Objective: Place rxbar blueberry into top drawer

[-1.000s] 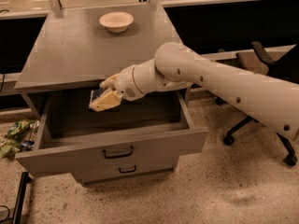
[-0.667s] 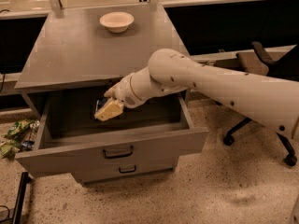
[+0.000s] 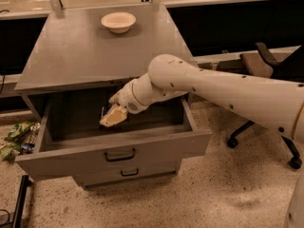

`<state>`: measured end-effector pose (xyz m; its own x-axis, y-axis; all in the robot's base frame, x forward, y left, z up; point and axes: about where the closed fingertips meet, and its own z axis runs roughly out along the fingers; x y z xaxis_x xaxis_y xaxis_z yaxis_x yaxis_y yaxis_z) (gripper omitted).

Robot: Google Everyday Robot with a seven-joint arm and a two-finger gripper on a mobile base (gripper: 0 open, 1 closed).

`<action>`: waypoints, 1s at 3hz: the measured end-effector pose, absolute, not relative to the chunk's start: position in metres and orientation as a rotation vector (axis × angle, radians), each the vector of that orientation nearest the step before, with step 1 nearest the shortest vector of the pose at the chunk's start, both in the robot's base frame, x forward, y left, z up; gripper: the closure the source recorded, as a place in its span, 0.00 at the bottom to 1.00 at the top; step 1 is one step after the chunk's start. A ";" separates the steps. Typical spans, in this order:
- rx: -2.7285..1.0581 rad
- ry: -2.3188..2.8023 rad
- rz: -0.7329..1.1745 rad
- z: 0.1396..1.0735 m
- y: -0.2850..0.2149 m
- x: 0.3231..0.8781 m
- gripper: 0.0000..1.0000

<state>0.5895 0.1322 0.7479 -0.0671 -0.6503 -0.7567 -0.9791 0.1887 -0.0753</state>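
Observation:
The robot's gripper needs to release the rxbar blueberry on the bottom of the top drawer, close behind the drawer's front panel (image 3: 108, 130) with the handle.
The top drawer (image 3: 161, 148) of the grey cabinet is pulled wide open. My gripper (image 3: 113, 117) reaches down inside it, left of the middle and a little above the drawer floor. Its tan fingers (image 3: 115, 115) are closed on the rxbar blueberry (image 3: 103, 111). Only a thin dark edge of the bar shows on the left side of the fingers; the rest is hidden by them. My white arm comes in from the right over the drawer's right wall.
A cream bowl (image 3: 118, 21) stands at the back of the cabinet top (image 3: 85, 56). The shallower lower drawer (image 3: 128, 173) is shut. An office chair (image 3: 266, 65) stands to the right. Green wrappers (image 3: 16, 137) lie on the floor at left.
My gripper has moved down and slightly forward into the open drawer with the bar still in it. The drawer and bowl have not moved.

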 end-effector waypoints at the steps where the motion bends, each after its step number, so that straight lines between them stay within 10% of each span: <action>1: -1.510 1.827 0.654 0.729 0.136 0.584 1.00; 3: -1.512 1.852 0.596 0.685 0.150 0.580 1.00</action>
